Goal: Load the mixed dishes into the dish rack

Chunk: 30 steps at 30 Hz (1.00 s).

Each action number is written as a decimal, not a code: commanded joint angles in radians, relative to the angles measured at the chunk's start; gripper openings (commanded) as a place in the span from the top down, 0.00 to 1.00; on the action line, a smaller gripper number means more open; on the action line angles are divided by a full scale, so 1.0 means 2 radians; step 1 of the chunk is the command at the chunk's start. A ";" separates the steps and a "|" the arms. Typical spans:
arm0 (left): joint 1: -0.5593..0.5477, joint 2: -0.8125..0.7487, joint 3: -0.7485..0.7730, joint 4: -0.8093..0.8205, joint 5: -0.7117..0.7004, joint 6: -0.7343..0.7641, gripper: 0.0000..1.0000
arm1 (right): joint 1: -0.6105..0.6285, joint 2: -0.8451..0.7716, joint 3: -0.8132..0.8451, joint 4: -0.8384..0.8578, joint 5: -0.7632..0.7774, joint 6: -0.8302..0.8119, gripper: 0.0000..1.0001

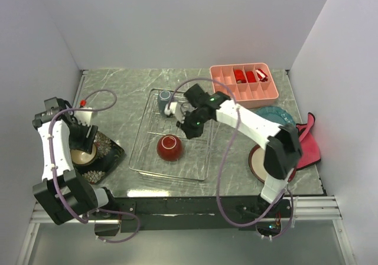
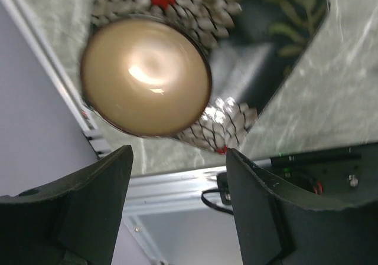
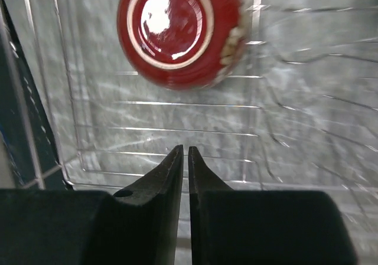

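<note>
The small dark patterned bowl's rim (image 1: 95,152) (image 2: 206,101) has a side facing the dish rack. Next, my left gripper closes on it there.
The wire dish rack (image 1: 142,153) lies mid-table. In it a red bowl (image 1: 169,147) sits upside down, and a grey-blue mug (image 1: 165,99) stands at the far end. My right gripper (image 1: 189,127) hovers over the rack, shut and empty; its wrist view shows the red bowl (image 3: 177,32) ahead of the closed tips (image 3: 185,153). My left gripper (image 1: 84,136) is open above the small beige bowl (image 2: 146,76), which sits on the black floral square plate (image 2: 266,35). The teal plate (image 1: 277,114) and the red-rimmed plate (image 1: 255,162) lie on the right. I cannot make out the clear glass.
A pink compartment tray (image 1: 244,82) with red blocks stands at the back right. A pink-red cloth (image 1: 308,138) lies by the right wall. The table's near edge and frame (image 2: 171,185) are in front of my left gripper.
</note>
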<state>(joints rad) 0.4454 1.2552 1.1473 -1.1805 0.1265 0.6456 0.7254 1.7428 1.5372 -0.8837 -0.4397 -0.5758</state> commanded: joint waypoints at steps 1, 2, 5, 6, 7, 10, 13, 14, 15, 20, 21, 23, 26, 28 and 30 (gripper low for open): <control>0.008 -0.026 -0.009 -0.023 -0.006 0.028 0.30 | 0.011 0.026 0.008 -0.027 0.026 -0.056 0.86; 0.009 -0.029 -0.010 -0.024 -0.009 0.030 0.30 | 0.014 0.036 0.008 -0.020 0.030 -0.058 0.86; 0.019 -0.038 -0.014 -0.023 -0.022 0.030 0.30 | 0.027 0.064 0.018 -0.021 0.032 -0.062 0.87; 0.023 -0.042 -0.015 -0.024 -0.024 0.031 0.30 | 0.029 0.068 0.023 -0.018 0.029 -0.061 0.87; 0.026 -0.042 -0.015 -0.029 -0.024 0.030 0.30 | 0.032 0.077 0.024 -0.012 0.025 -0.060 0.87; 0.035 -0.049 -0.020 -0.039 -0.024 0.032 0.30 | 0.049 0.098 0.038 -0.011 0.017 -0.072 0.87; 0.044 -0.063 -0.024 -0.046 -0.027 0.048 0.29 | 0.065 0.119 0.060 -0.007 0.006 -0.073 0.87; 0.045 -0.067 -0.025 -0.053 -0.030 0.055 0.29 | 0.068 0.124 0.066 -0.005 0.001 -0.071 0.87; 0.050 -0.075 -0.027 -0.059 -0.030 0.071 0.29 | 0.071 0.129 0.079 -0.002 -0.007 -0.070 0.86; 0.062 -0.091 -0.031 -0.077 -0.051 0.094 0.28 | 0.082 0.169 0.133 0.017 -0.022 -0.063 0.86; 0.063 -0.094 -0.031 -0.078 -0.053 0.095 0.28 | 0.083 0.173 0.142 0.020 -0.024 -0.057 0.86; 0.063 -0.095 -0.035 -0.080 -0.056 0.096 0.28 | 0.084 0.186 0.163 0.030 -0.029 -0.050 0.86; 0.064 -0.096 -0.030 -0.093 -0.046 0.104 0.28 | 0.083 0.195 0.191 0.016 -0.018 -0.042 0.86; 0.064 -0.104 -0.028 -0.097 -0.029 0.125 0.27 | 0.072 0.188 0.203 -0.023 -0.013 -0.043 0.86; 0.064 -0.124 -0.033 -0.097 -0.005 0.178 0.27 | 0.058 0.172 0.196 -0.038 -0.016 -0.036 0.85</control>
<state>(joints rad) 0.5682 1.0740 1.0828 -1.3247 0.0368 0.8429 0.8772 2.1365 1.8801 -0.8986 -0.4599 -0.6712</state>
